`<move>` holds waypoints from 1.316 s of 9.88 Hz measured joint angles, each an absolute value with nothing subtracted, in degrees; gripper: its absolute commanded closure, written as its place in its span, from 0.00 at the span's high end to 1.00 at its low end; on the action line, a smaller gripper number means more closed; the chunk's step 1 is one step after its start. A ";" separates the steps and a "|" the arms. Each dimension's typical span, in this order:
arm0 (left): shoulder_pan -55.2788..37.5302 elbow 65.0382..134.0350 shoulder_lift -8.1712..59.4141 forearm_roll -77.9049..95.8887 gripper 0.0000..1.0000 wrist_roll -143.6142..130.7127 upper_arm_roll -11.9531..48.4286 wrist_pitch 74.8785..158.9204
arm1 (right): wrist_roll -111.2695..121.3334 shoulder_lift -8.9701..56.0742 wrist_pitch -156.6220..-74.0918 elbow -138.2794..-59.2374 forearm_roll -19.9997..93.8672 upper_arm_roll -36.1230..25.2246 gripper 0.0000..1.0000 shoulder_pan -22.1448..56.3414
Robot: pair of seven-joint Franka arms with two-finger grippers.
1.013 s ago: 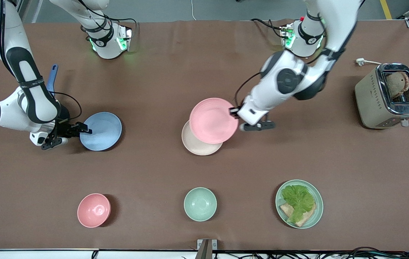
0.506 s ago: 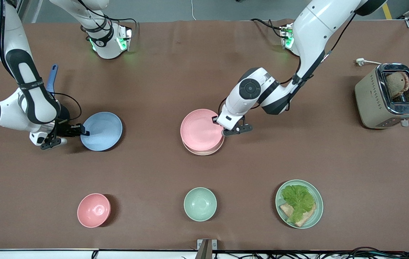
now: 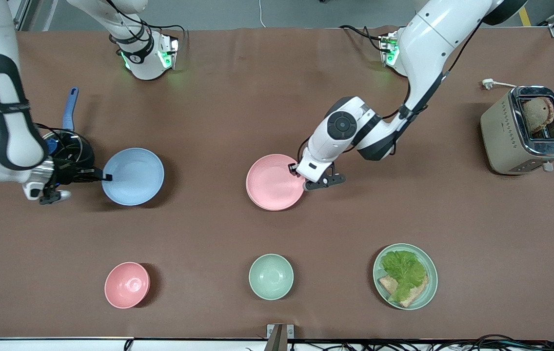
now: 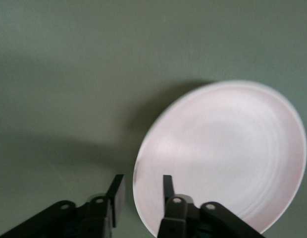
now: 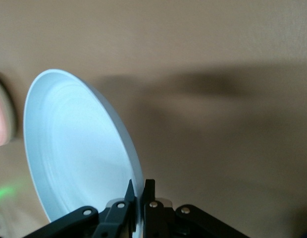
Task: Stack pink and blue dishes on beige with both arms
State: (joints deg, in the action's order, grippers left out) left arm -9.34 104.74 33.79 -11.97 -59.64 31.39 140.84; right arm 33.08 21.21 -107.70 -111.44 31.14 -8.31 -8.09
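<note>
The robot's right gripper will release the blue plate on top of the pink plate [image 3: 273, 182] in the middle of the table.
The pale pink plate [image 3: 275, 182] lies in the middle of the table on top of the beige plate, which it hides almost wholly. My left gripper [image 3: 301, 178] is at the pink plate's rim on the left arm's side, open. One finger is over the pink plate [image 4: 228, 153] and the other outside the rim of it, around my left gripper [image 4: 142, 179]. My right gripper [image 3: 103, 176] is shut on the rim of the pale blue plate [image 3: 133, 176]. It holds that blue plate [image 5: 74, 153] tilted just above the table, and my right gripper [image 5: 138, 184] pinches the edge.
A small pink bowl [image 3: 127, 285], a pale green bowl [image 3: 271, 276] and a green plate with lettuce and bread [image 3: 405, 276] stand near the front camera. A toaster [image 3: 525, 129] stands at the left arm's end. A blue handle [image 3: 69, 107] lies by the right arm.
The left arm brought the pink plate down over the beige plate until it covers it, and its fingers opened. The right gripper raised the blue plate slightly and drew back toward its end.
</note>
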 measured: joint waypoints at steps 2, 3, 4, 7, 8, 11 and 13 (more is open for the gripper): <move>-4.75 92.94 26.45 -12.21 1.00 -52.73 31.54 121.29 | 20.18 18.00 -101.76 -106.72 29.84 -7.93 0.00 -4.89; -2.75 84.70 23.50 -12.23 1.00 -47.86 31.47 110.02 | 13.43 16.72 -101.67 -106.11 29.81 -6.36 0.00 -2.80; -0.24 78.54 21.46 -12.23 1.00 -41.67 31.41 102.00 | 5.50 15.84 -103.32 -105.96 29.79 -2.36 0.00 -1.66; 10.21 74.38 16.64 -12.25 1.00 -18.94 31.31 96.61 | -15.91 15.77 -117.00 -106.55 29.31 13.05 0.00 0.06; 13.59 74.24 14.88 -12.07 1.00 -12.19 31.35 94.00 | -20.68 16.37 -122.65 -107.52 29.22 16.82 0.00 1.15; 16.07 74.70 8.73 -8.34 1.00 -2.84 28.61 87.65 | -29.48 21.91 -140.68 -112.44 29.21 20.42 0.01 10.65; 5.69 79.25 3.63 -3.26 1.00 -2.07 14.61 86.63 | -31.00 23.53 -147.24 -115.71 29.21 20.44 0.01 14.66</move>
